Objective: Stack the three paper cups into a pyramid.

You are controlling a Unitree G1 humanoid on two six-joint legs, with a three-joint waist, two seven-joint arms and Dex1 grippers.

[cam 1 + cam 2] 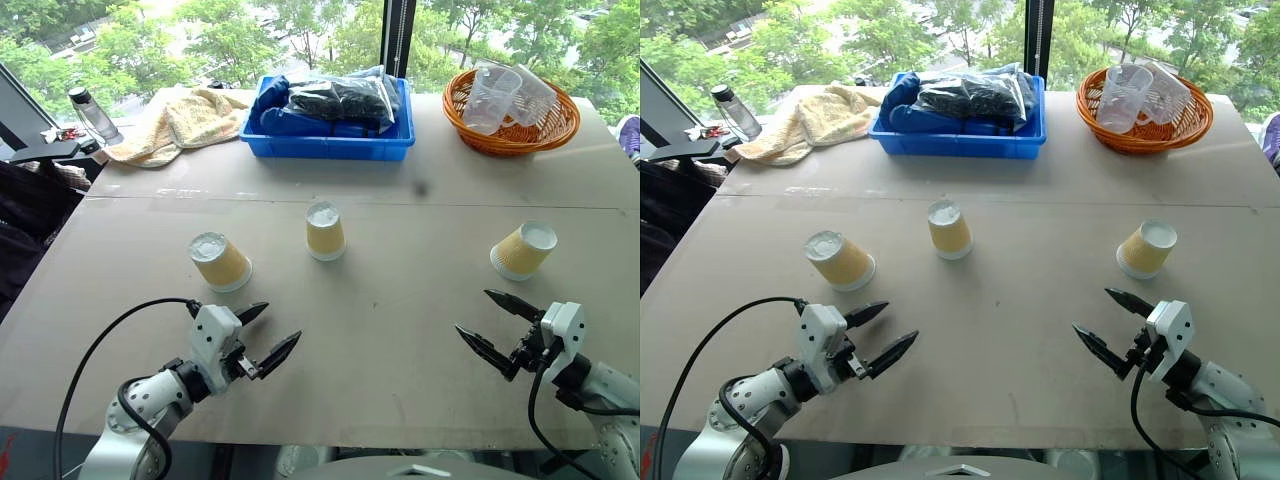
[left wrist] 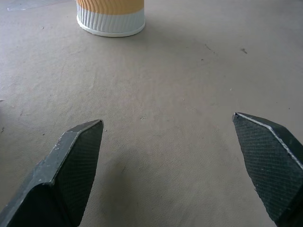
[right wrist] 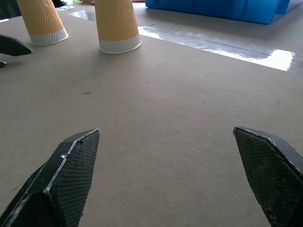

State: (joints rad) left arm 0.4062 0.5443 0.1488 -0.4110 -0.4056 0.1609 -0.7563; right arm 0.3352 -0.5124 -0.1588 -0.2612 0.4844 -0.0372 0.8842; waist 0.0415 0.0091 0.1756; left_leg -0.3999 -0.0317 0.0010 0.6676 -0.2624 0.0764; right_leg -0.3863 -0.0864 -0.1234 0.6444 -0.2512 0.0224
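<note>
The paper cup nearest the yellow towel is next for my left gripper, which should move to it and close on the cup's sides (image 1: 217, 264), just below the cup's top.
Three paper cups stand upside down and apart on the grey table (image 1: 400, 380): one at the left (image 1: 220, 262), one in the middle (image 1: 325, 231), one at the right (image 1: 523, 250). No pyramid is standing. My left gripper (image 1: 282, 321) hovers open and empty just in front of the left cup, pointing right. Open and empty too, my right gripper (image 1: 472, 310) sits in front of the right cup, pointing left. The right wrist view shows two of the cups (image 3: 42, 23) (image 3: 116, 26) ahead of its fingers (image 3: 66, 175). A cup's rim (image 2: 111, 21) shows in the left wrist view.
At the back of the table are a blue bin (image 1: 325, 145) holding dark bags, an orange basket (image 1: 512, 135) with clear plastic cups, a yellow towel (image 1: 175, 120) and a bottle (image 1: 92, 112). The table's front edge runs just under both arms.
</note>
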